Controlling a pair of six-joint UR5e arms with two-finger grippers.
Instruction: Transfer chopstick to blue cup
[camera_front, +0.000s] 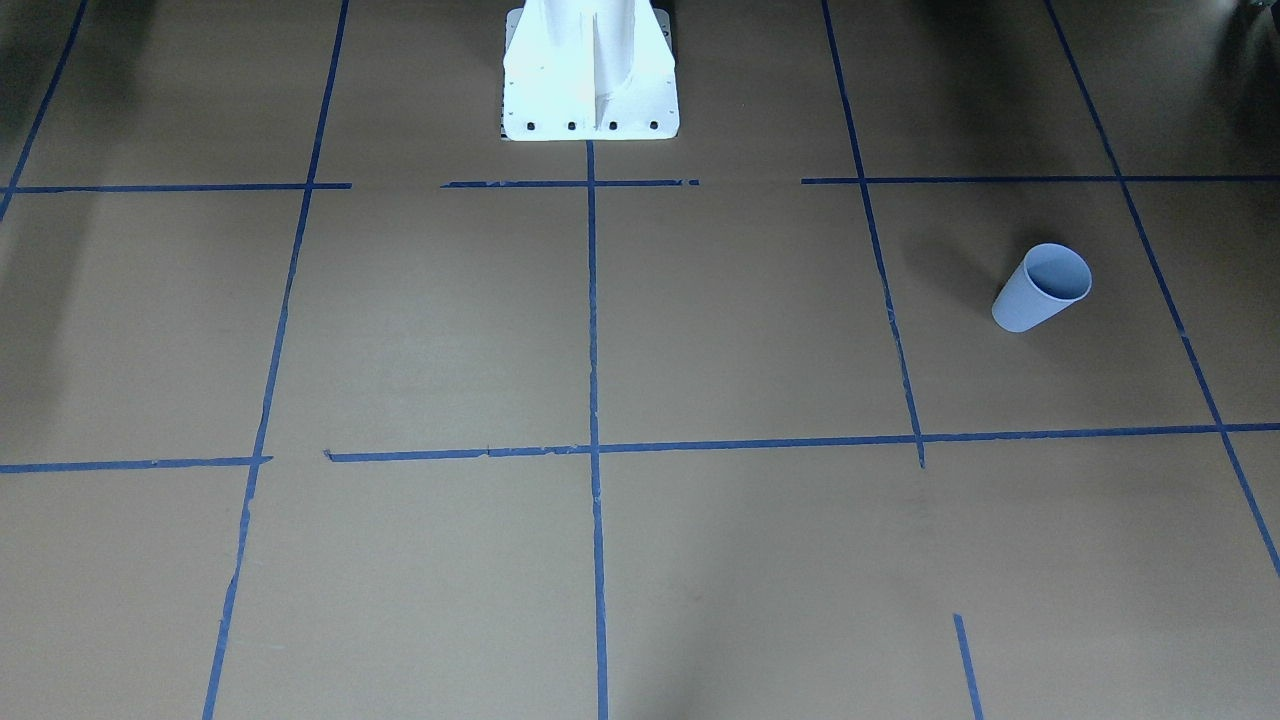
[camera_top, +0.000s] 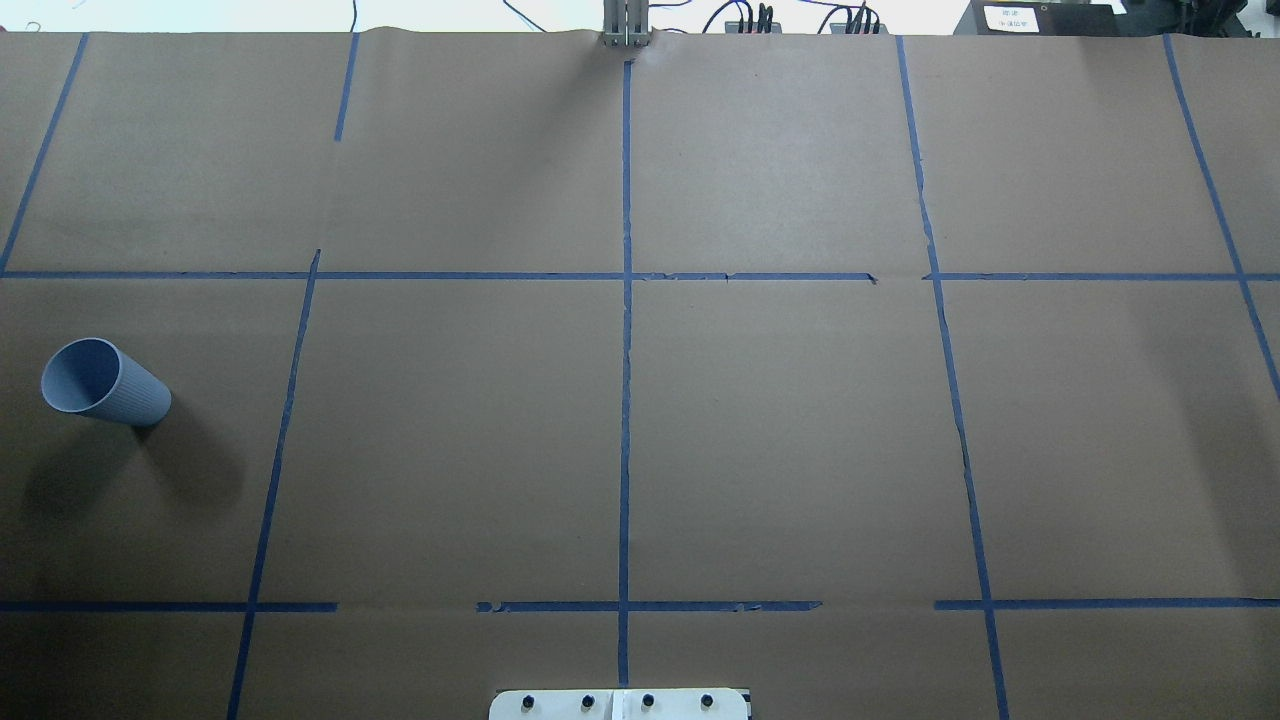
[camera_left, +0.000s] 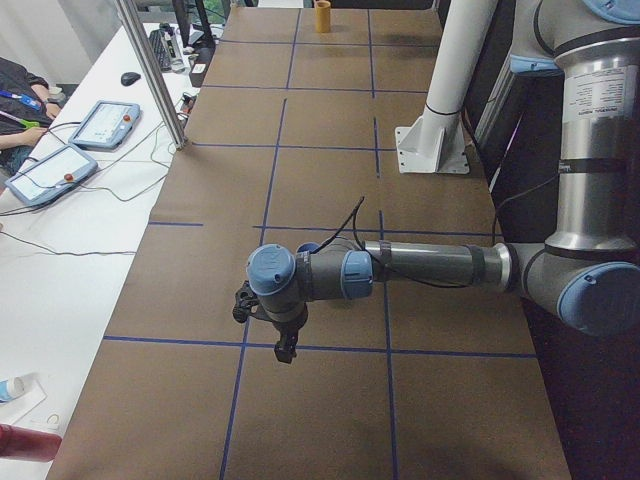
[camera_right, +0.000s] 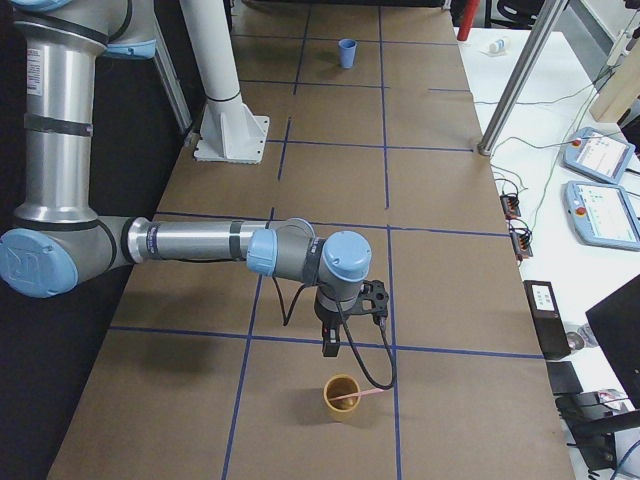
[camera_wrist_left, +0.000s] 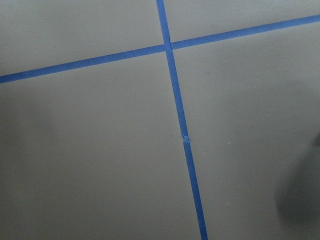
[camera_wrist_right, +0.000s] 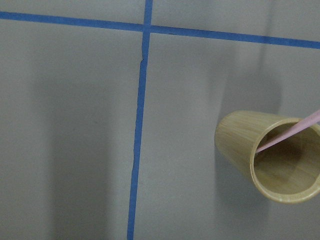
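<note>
I need to next close my left gripper on the blue cup's rim (camera_front: 1072, 252), one finger inside the cup's opening.
The blue cup (camera_top: 105, 383) stands upright on the brown paper at the table's left end; it also shows in the front view (camera_front: 1042, 287) and far off in the exterior right view (camera_right: 347, 52). One pale pink chopstick (camera_wrist_right: 290, 134) leans in a bamboo cup (camera_wrist_right: 270, 155) at the table's right end, its tip over the rim (camera_right: 372, 394). My right gripper (camera_right: 330, 347) hangs just behind that bamboo cup (camera_right: 342, 397). My left gripper (camera_left: 285, 350) hangs over the paper at the left end. I cannot tell whether either gripper is open or shut.
Blue tape lines (camera_top: 626, 400) divide the brown paper into squares. The white robot pedestal (camera_front: 590, 75) stands at the middle of the robot's edge. Teach pendants (camera_right: 600, 190) and cables lie on the white bench on the operators' side.
</note>
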